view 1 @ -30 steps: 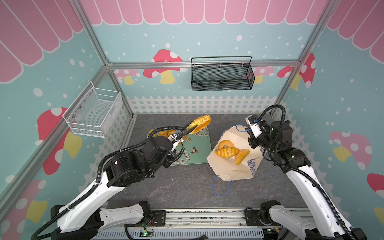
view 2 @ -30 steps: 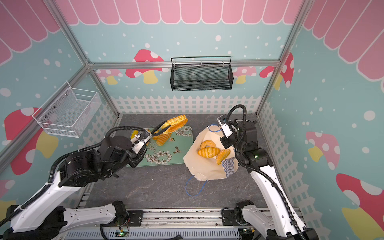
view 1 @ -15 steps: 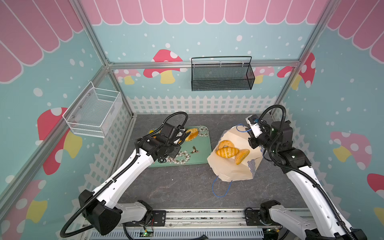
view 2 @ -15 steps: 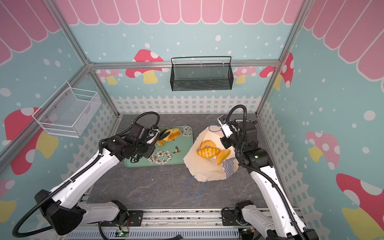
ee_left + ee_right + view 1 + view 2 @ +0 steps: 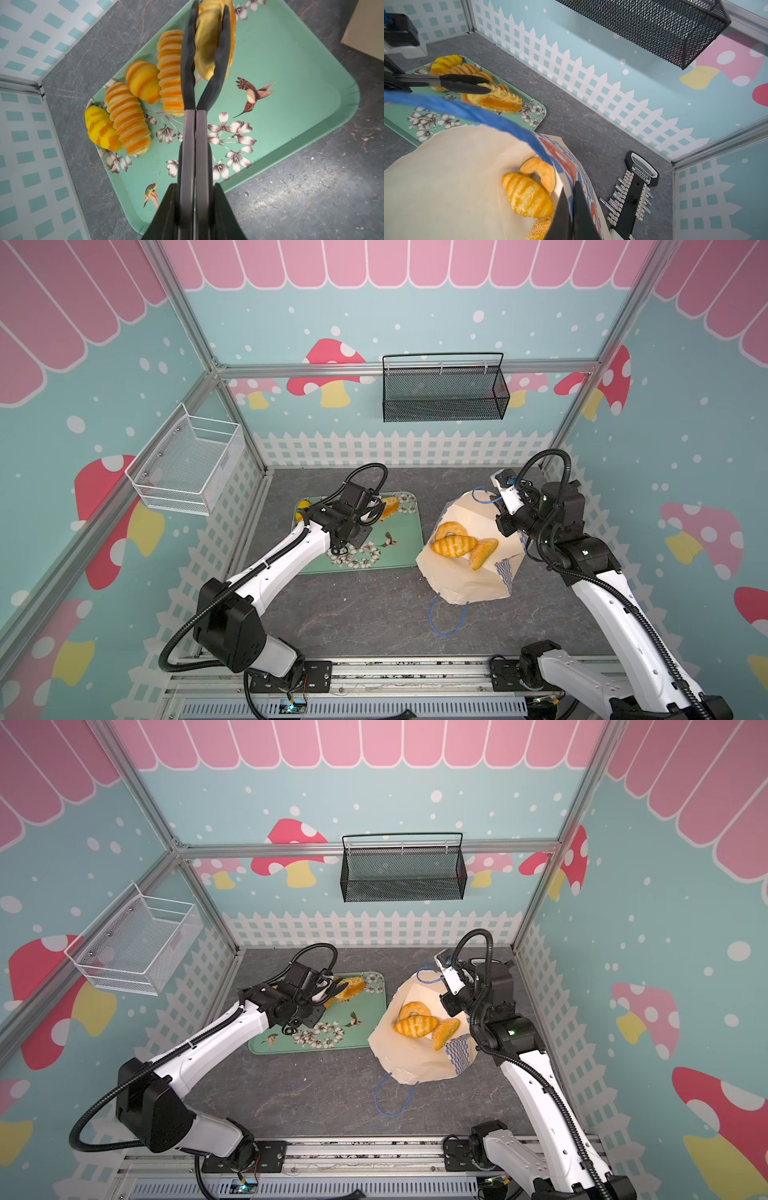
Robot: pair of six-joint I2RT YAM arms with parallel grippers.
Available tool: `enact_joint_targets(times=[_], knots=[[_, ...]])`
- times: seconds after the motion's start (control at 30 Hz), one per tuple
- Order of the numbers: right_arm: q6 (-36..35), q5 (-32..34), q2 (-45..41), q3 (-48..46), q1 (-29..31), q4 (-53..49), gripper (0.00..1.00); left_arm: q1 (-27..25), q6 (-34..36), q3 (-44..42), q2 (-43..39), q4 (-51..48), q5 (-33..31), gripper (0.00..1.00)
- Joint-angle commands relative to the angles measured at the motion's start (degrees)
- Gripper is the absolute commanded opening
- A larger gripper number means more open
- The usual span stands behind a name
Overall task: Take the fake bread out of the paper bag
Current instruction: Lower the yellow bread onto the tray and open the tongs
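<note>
I need to use my left gripper to let the ridged piece of fake bread go from the tongs by the flowers in the tray's far corner (image 5: pixel 224 35).
My left gripper (image 5: pixel 195 187) (image 5: pixel 360 512) is shut on a pair of black-tipped tongs (image 5: pixel 188 62). The tongs pinch one ridged piece of fake bread (image 5: pixel 205 47) (image 5: pixel 390 505) low over the far corner of the green flowered tray (image 5: pixel 401 547). Several more loaves (image 5: pixel 128 118) lie in a row on the tray. The cream paper bag (image 5: pixel 461 576) (image 5: pixel 415 1058) stands open to the right, with a ring bagel (image 5: pixel 451 528), a striped roll (image 5: pixel 453 545) and a speckled oval (image 5: pixel 483 552) inside. My right gripper (image 5: pixel 572 199) (image 5: pixel 505 526) is shut on the bag's checkered rim.
A black mesh basket (image 5: pixel 444 393) hangs on the back wall and a white wire basket (image 5: pixel 187 464) on the left wall. A socket holder (image 5: pixel 633 195) lies behind the bag. The bag's blue cord handle (image 5: pixel 446 618) loops onto the floor in front.
The left arm has come down from high above the tray, bringing the tongs and the ridged bread to the tray's far corner. The right arm and bag have not moved.
</note>
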Motion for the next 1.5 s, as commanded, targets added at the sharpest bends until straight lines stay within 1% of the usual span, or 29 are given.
enact_joint_targets(times=[0.0,0.13,0.3,0.5,0.67,0.77,0.8,0.87,1.0,1.1,1.27,1.33,1.47], knots=[[-0.37,0.63,-0.54,0.55,0.33,1.21,0.0,0.38,2.69,1.3,0.52,4.13,-3.45,0.0],[-0.78,1.31,-0.63,0.31,0.33,1.14,0.0,0.38,3.76,2.19,3.41,4.67,-6.62,0.0],[-0.68,0.8,0.25,0.55,0.35,1.47,0.0,0.22,5.09,3.29,5.25,6.34,-8.97,0.0],[-0.58,0.67,0.56,0.64,0.37,1.92,0.0,-1.11,8.12,5.84,6.77,8.52,-12.37,0.0],[-0.54,0.89,0.08,0.44,0.33,1.7,0.0,-2.56,10.9,7.82,9.09,9.92,-16.68,0.0],[-0.61,1.05,-0.27,0.2,0.33,1.57,0.0,-3.42,12.03,8.0,10.61,10.5,-19.13,0.0],[-0.55,1.14,-0.39,0.16,0.33,1.48,0.0,-3.93,14.17,7.96,11.09,10.51,-20.14,0.0],[-0.67,1.23,-0.58,0.11,0.33,1.31,0.0,-5.02,15.79,7.37,12.12,10.55,-22.51,0.0],[-0.76,1.57,-0.89,0.03,0.34,1.13,0.0,-6.56,17.14,4.55,12.84,11.07,-25.69,0.0],[-0.82,1.62,-1.2,-0.15,0.33,0.98,0.0,-7.36,17.4,2.06,11.95,11.03,-26.0,0.0],[-0.91,1.4,-1.24,0.33,0.33,0.52,0.0,-9.55,18.43,-0.96,10.7,8.78,-21.17,0.0],[-0.98,1.37,-1.54,0.44,0.33,0.27,0.0,-10.71,18.22,-1.98,11.11,8.07,-20.32,0.0],[-0.74,0.81,-1.81,0.44,0.33,-0.18,0.0,-12.2,17.78,-3.02,13.73,7.16,-20.58,0.01]])
